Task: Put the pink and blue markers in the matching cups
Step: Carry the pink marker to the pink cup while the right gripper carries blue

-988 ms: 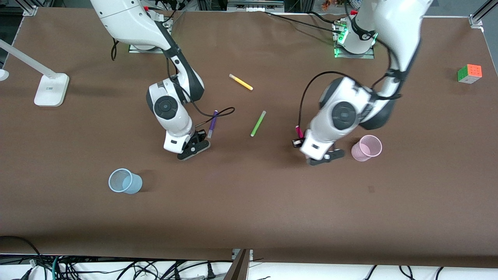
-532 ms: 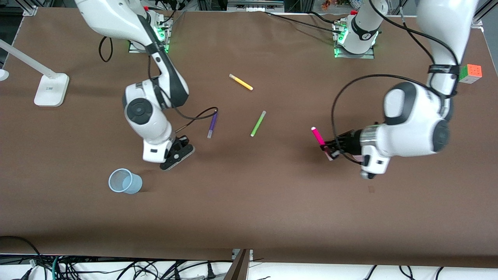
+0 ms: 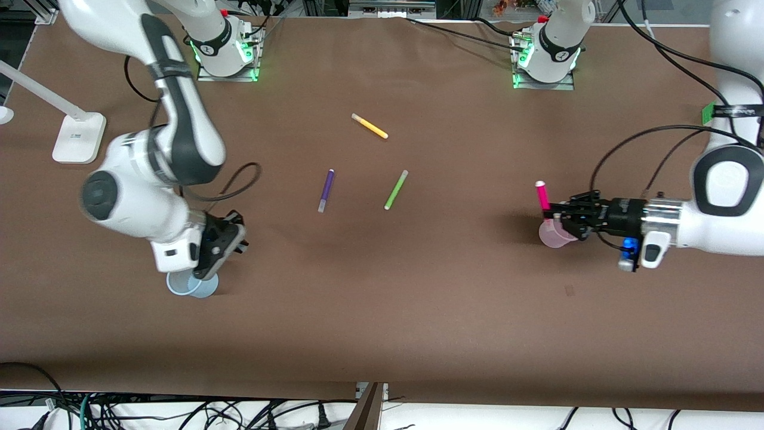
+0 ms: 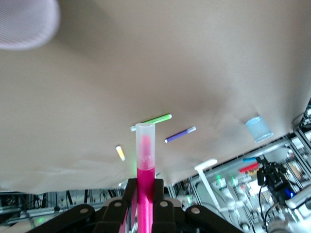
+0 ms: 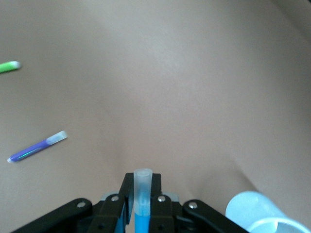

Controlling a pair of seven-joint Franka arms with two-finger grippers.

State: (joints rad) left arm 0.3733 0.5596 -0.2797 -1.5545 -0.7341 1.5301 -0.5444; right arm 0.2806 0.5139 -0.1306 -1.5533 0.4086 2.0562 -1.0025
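Note:
Next, I release the pink marker with my left gripper inside the pale pink cup (image 3: 560, 223) (image 4: 24, 20), so that it leans on the cup's rim.
My left gripper (image 3: 553, 212) is shut on the pink marker (image 3: 543, 196) and holds it upright over the pale pink cup (image 3: 550, 236). In the left wrist view the pink marker (image 4: 145, 165) stands clamped between the jaws of the left gripper (image 4: 145, 188), with the pink cup (image 4: 22, 22) at the frame's corner. My right gripper (image 3: 234, 234) hovers just beside the pale blue cup (image 3: 190, 286). In the right wrist view the right gripper (image 5: 142, 188) is shut on the blue marker (image 5: 142, 201), and the blue cup (image 5: 265, 216) lies close by. The blue marker is hidden in the front view.
A purple marker (image 3: 325, 190), a lime-green marker (image 3: 396, 189) and a yellow marker (image 3: 369, 126) lie mid-table. A white lamp base (image 3: 77, 137) stands at the right arm's end. A green-sided cube (image 3: 708, 111) peeks out by the left arm.
Both arms swung outward. The left gripper carried the pink marker over the pink cup. The right gripper moved from beside the purple marker to beside the blue cup.

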